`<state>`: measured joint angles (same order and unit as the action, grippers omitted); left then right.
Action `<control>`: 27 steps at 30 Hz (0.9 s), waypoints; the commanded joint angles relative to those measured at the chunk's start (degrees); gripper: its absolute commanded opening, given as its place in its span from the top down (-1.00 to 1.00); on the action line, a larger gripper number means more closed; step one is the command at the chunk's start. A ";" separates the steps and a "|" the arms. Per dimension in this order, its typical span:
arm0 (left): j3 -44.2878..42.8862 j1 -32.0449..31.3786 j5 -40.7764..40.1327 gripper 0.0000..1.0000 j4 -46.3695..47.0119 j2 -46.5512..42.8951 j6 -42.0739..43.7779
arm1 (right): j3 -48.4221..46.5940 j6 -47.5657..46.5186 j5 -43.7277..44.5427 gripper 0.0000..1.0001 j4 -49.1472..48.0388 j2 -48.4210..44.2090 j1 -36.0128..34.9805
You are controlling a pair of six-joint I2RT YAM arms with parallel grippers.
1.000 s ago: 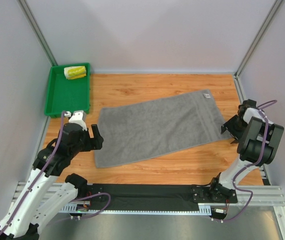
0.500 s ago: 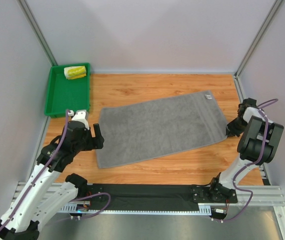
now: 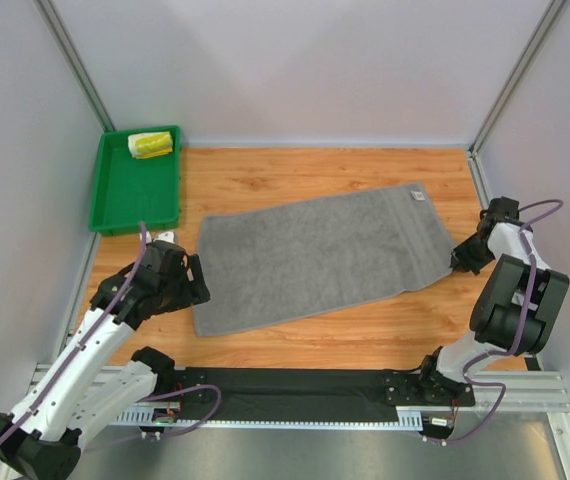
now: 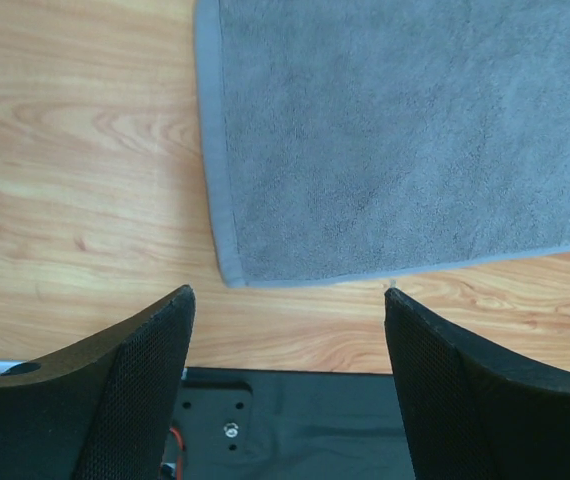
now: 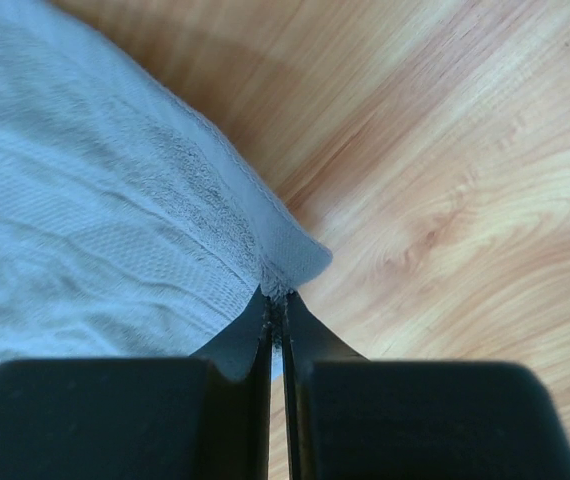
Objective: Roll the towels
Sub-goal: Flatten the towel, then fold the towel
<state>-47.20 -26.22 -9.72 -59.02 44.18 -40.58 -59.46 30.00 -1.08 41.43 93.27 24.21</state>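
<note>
The grey towel's near edge slants; left gripper will pinch the loose near corner [image 3: 201,331], squaring it with right gripper before folding.
A large grey towel [image 3: 315,255] lies flat and slightly skewed on the wooden table. My right gripper [image 3: 458,262] is at its near-right corner, and the right wrist view shows the gripper [image 5: 277,295] shut on the hem of the grey towel [image 5: 85,220], which is pinched between the tips. My left gripper [image 3: 197,280] hangs open beside the near-left corner. In the left wrist view the gripper [image 4: 287,300] has nothing between its fingers, and the corner of the grey towel [image 4: 395,130] lies just beyond them. A small white-yellow towel [image 3: 151,145] sits rolled in the tray.
A green tray [image 3: 115,200] stands at the far left, touching the left wall's frame post. A black mounting strip [image 3: 295,385] runs along the table's near edge, also seen under the left fingers as a black plate [image 4: 295,420]. Grey walls close in three sides.
My right gripper has shut on the grey towel's near-right corner and shifted slightly right. My left gripper has dropped lower toward the near-left corner, its jaws a little narrower.
</note>
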 commanded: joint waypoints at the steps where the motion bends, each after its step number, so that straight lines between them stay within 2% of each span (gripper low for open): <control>1: 2.28 0.11 3.20 -0.64 -2.15 2.74 -7.13 | 0.22 0.85 0.98 0.99 0.40 -6.95 -0.13; 2: 3.07 0.03 3.91 -0.64 -1.97 5.19 -7.67 | -0.12 0.85 3.00 0.99 0.75 -7.49 -0.04; 5: 5.19 -2.16 4.62 -0.58 -0.65 9.32 -9.69 | -1.88 -0.11 1.87 0.99 2.42 -6.97 0.05; 7: 6.41 -3.31 4.36 -0.54 0.40 9.96 -11.62 | -1.89 -0.55 -1.81 0.99 2.52 -6.62 -0.04; 14: 12.39 -5.95 1.19 -0.51 2.42 10.48 -17.25 | -0.30 -0.91 -1.03 0.99 1.90 -8.37 -0.04; 21: 14.77 -6.13 -2.41 -0.44 6.64 15.14 -17.08 | -0.13 -1.08 -1.82 0.99 1.46 -8.46 -0.04; 26: 13.98 -6.13 -5.13 -0.33 8.92 19.79 -15.50 | 0.22 -0.99 -1.38 0.99 1.11 -9.95 -0.04; 27: 13.89 -6.13 -5.57 -0.25 9.27 20.32 -15.41 | 0.22 -0.99 -1.55 0.99 1.11 -9.87 -0.04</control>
<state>-31.99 -32.16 -12.38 -52.51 63.20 -56.34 -59.35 29.74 -2.46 43.22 85.49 24.08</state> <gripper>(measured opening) 0.648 0.014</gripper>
